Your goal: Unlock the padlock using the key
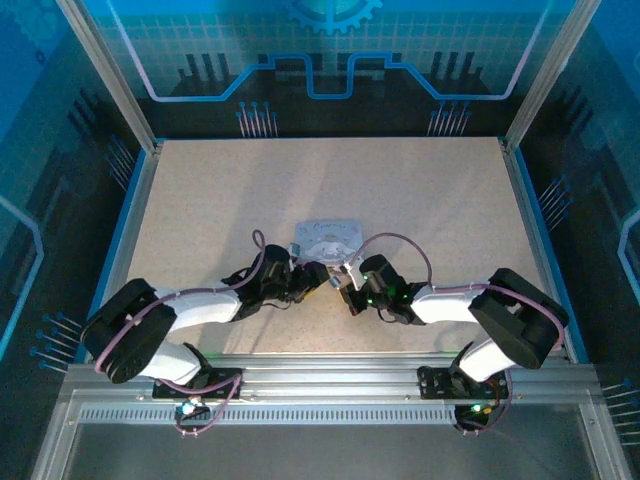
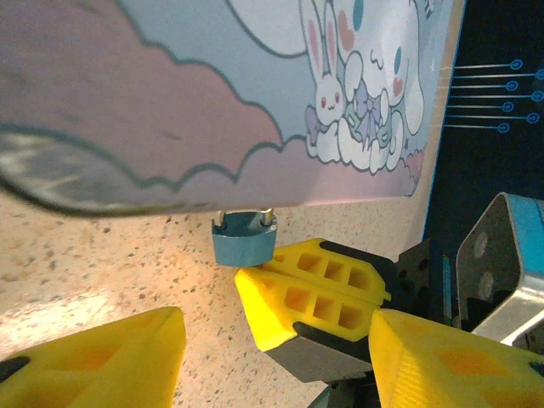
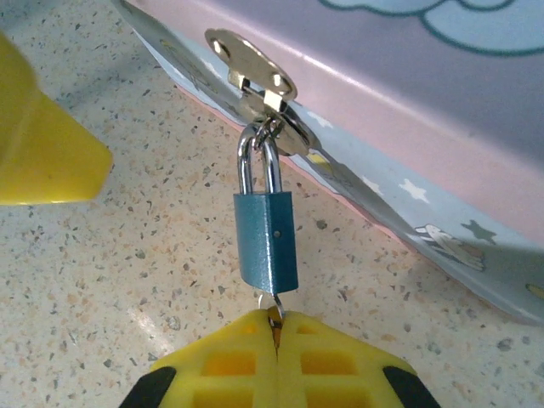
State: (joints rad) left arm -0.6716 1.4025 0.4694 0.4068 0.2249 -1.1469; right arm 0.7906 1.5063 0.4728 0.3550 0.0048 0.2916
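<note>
The padlock hangs loose from the hasp while the robot's right gripper has the key at its bottom side, so the left gripper will close on the padlock's body (image 3: 266, 242) first.
The small blue-grey padlock (image 3: 267, 242) hangs by its shackle from the brass hasp (image 3: 255, 81) of the lavender cartoon tin box (image 3: 442, 102). My right gripper (image 3: 276, 319) is shut on the thin key (image 3: 274, 306), whose tip meets the padlock's underside. In the left wrist view the padlock (image 2: 244, 242) sits under the box's edge (image 2: 170, 102), with the right gripper's yellow fingers (image 2: 314, 293) touching it. My left gripper (image 2: 278, 340) is open, its fingers either side of the right one. From above, both grippers (image 1: 318, 275) (image 1: 347, 287) meet at the box's near edge (image 1: 328, 238).
The box lies mid-table on the speckled beige top (image 1: 200, 200). Blue rails (image 1: 135, 215) and metal posts (image 1: 110, 75) border the table. Open tabletop stretches behind and to both sides of the box.
</note>
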